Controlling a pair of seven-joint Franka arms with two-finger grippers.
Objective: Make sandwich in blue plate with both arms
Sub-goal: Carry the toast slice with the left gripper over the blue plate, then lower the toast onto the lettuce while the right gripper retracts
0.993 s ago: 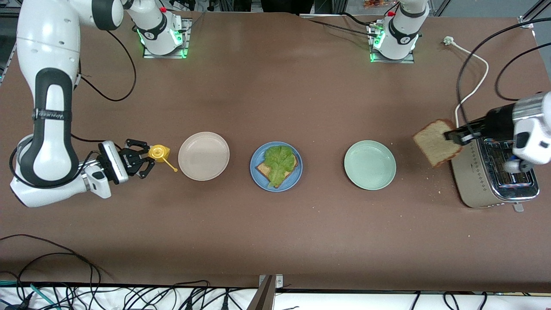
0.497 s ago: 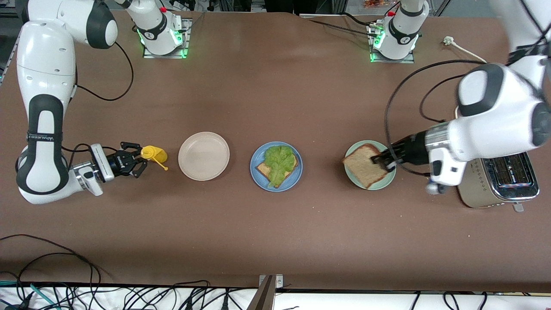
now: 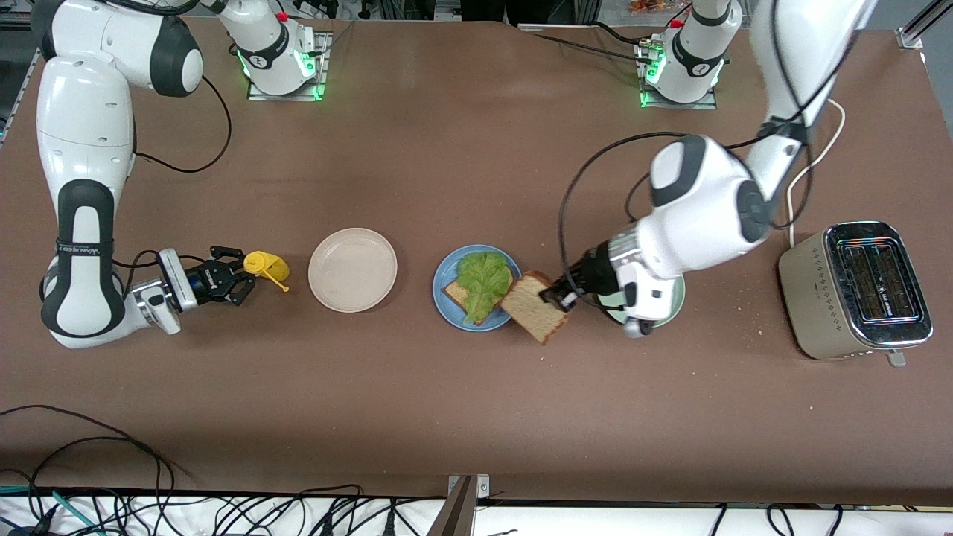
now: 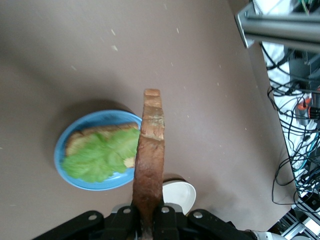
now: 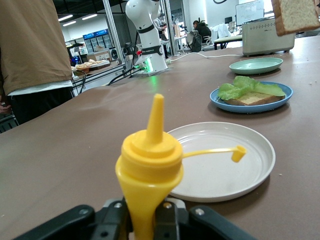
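Observation:
Next, I let go of the second bread slice with my left gripper on top of the green lettuce leaf [image 3: 476, 291] [image 4: 102, 154] on the blue plate.
The blue plate [image 3: 447, 305] sits mid-table with one brown bread slice [image 3: 456, 292] and a green lettuce leaf [image 3: 484, 279] on it; it also shows in the left wrist view [image 4: 82, 182] and the right wrist view [image 5: 285, 96]. My left gripper [image 3: 557, 292] is shut on a second bread slice [image 3: 532, 307], held in the air over the plate's edge toward the left arm's end; the slice shows edge-on in the left wrist view [image 4: 150, 160]. My right gripper [image 3: 240, 277] is shut on a yellow squeeze bottle [image 3: 266, 265] beside the beige plate [image 3: 352, 269]; the bottle fills the right wrist view [image 5: 150, 165].
A pale mint-green plate [image 3: 670, 305] lies partly under the left arm. A toaster [image 3: 856, 290] stands toward the left arm's end. The bottle's open cap [image 5: 239, 152] sticks out toward the beige plate [image 5: 250, 170]. Cables hang along the table's near edge.
My left arm has carried the bread slice from the toaster, over the mint-green plate, to the blue plate's edge. My right gripper has drawn back slightly with the yellow bottle.

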